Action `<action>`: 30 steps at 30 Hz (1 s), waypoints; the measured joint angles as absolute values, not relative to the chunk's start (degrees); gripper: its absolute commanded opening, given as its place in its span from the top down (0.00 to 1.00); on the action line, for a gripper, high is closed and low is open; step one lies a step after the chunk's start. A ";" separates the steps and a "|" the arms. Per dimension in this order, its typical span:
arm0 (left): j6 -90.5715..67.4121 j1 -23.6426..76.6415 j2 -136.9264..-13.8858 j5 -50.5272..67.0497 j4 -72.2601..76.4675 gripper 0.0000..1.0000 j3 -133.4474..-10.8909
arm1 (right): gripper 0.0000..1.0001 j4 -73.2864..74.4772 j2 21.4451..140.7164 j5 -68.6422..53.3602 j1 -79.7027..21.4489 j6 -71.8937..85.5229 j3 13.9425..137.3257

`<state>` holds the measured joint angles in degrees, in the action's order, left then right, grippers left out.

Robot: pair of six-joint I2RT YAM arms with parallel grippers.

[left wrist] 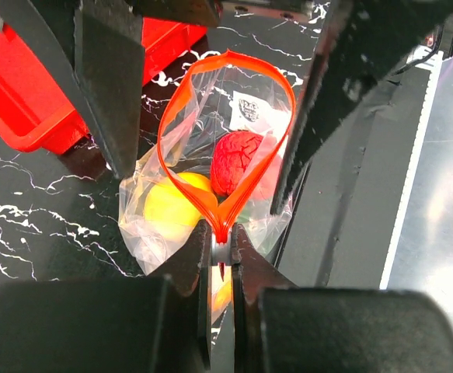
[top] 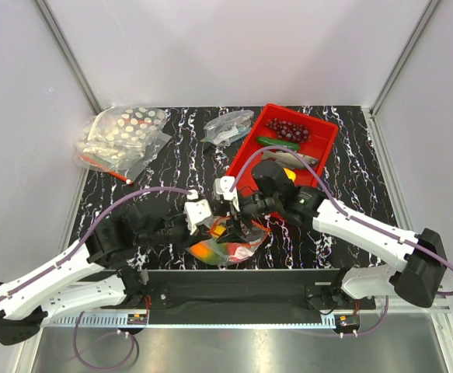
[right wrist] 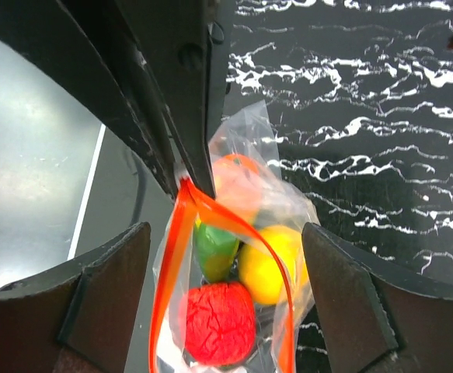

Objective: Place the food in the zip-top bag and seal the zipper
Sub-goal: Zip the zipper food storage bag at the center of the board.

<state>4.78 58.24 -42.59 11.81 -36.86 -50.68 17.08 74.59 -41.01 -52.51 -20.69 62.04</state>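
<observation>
The white slider itself is pinched in my left gripper, so that gripper should grab the orange zipper's end (left wrist: pixel 222 272) behind the slider, and my right gripper will pull the slider.
The zip-top bag (top: pixel 234 242) lies near the table's front edge with its orange zipper (left wrist: pixel 181 101) spread open in a loop. Inside are a red piece (left wrist: pixel 236 159), a yellow lemon (left wrist: pixel 172 206), a green piece (right wrist: pixel 214 249) and an orange mango (right wrist: pixel 238 175). My left gripper (left wrist: pixel 221 241) is shut on the white slider at one end of the zipper. My right gripper (right wrist: pixel 226 233) is open, its fingers on either side of the bag's mouth, not touching it. Purple grapes (top: pixel 288 128), a cucumber (top: pixel 277 143) and a grey fish (top: pixel 288 159) lie in the red tray (top: pixel 325 132).
Clear bags with white spots (top: pixel 125 136) lie at the back left. A small greyish bag (top: pixel 228 128) lies beside the tray. The tray's corner (left wrist: pixel 24 101) is close behind the bag. The table's front edge (top: pixel 242 272) is just below the bag.
</observation>
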 measured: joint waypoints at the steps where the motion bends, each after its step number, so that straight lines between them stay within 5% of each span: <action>1: 4.75 58.24 -42.87 11.79 -36.86 1.00 -50.89 | 0.18 16.34 74.59 -41.01 -52.71 -20.53 61.76; 4: 4.73 58.24 -43.38 11.77 -37.17 1.00 -51.24 | 0.32 14.26 74.59 -40.91 -53.30 -19.92 60.86; 8: 4.73 58.13 -43.44 11.25 -37.85 0.94 -51.79 | 0.84 13.08 74.72 -39.99 -53.56 -19.03 60.07; 10: 4.67 57.91 -43.20 10.44 -37.91 0.80 -51.79 | 0.91 12.73 74.72 -40.01 -53.65 -18.44 59.77; 15: 3.97 57.93 -41.10 9.23 -37.34 0.48 -51.79 | 0.99 10.85 74.54 -39.33 -53.63 -17.08 58.30; 24: 2.02 57.93 -32.71 5.21 -31.40 0.41 -49.08 | 1.00 8.27 71.61 -35.59 -53.65 -11.79 55.27; 30: 2.04 57.93 -32.84 5.13 -29.32 0.45 -46.50 | 1.00 5.82 68.84 -33.34 -53.63 -6.70 53.25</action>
